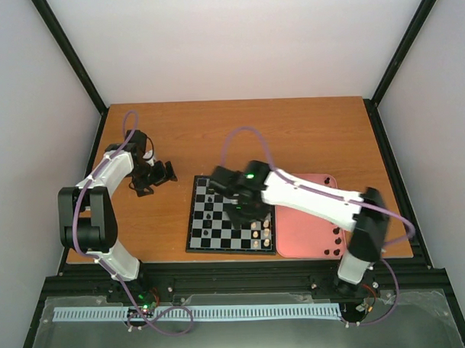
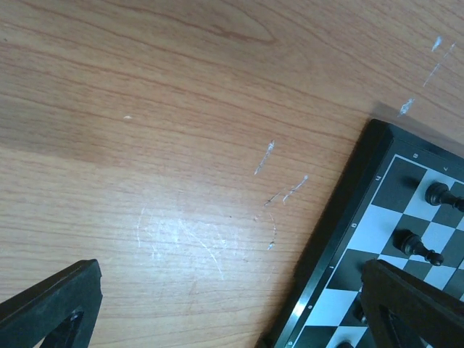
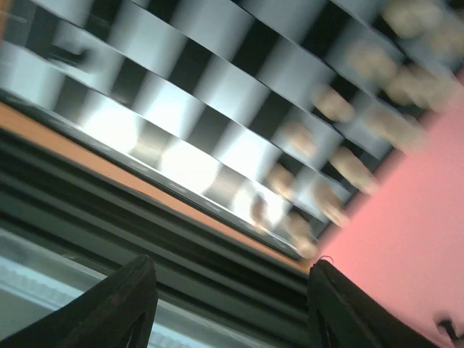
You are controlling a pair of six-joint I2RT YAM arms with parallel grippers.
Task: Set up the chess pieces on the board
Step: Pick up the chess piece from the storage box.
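My right gripper is due next at the pink tray. It should close on the black chess piece at the pink tray's near edge (image 1: 327, 252) (image 3: 448, 328), beside the corner chess piece toward the board.
The board (image 1: 219, 228) lies near the table's front, centre. A few tiny black chess pieces (image 1: 210, 198) stand on its far left squares, and a few more (image 1: 338, 237) lie on the pink tray. My left gripper (image 1: 162, 174) is open and empty over bare table left of the board. In the left wrist view the gripper (image 2: 232, 319) faces wood, with the board's corner (image 2: 362, 210) and two black pieces (image 2: 417, 246) at right. My right gripper (image 1: 245, 214) hangs open and empty over the board's middle. Its view is blurred, and the gripper (image 3: 232, 312) there looks past the board's near edge (image 3: 188, 196).
Cream-white pieces (image 1: 260, 234) stand on the board's near right squares, blurred in the right wrist view (image 3: 341, 167). The pink tray (image 1: 303, 232) lies against the board's right side. Black frame rails run along the table's front edge (image 1: 243, 269).
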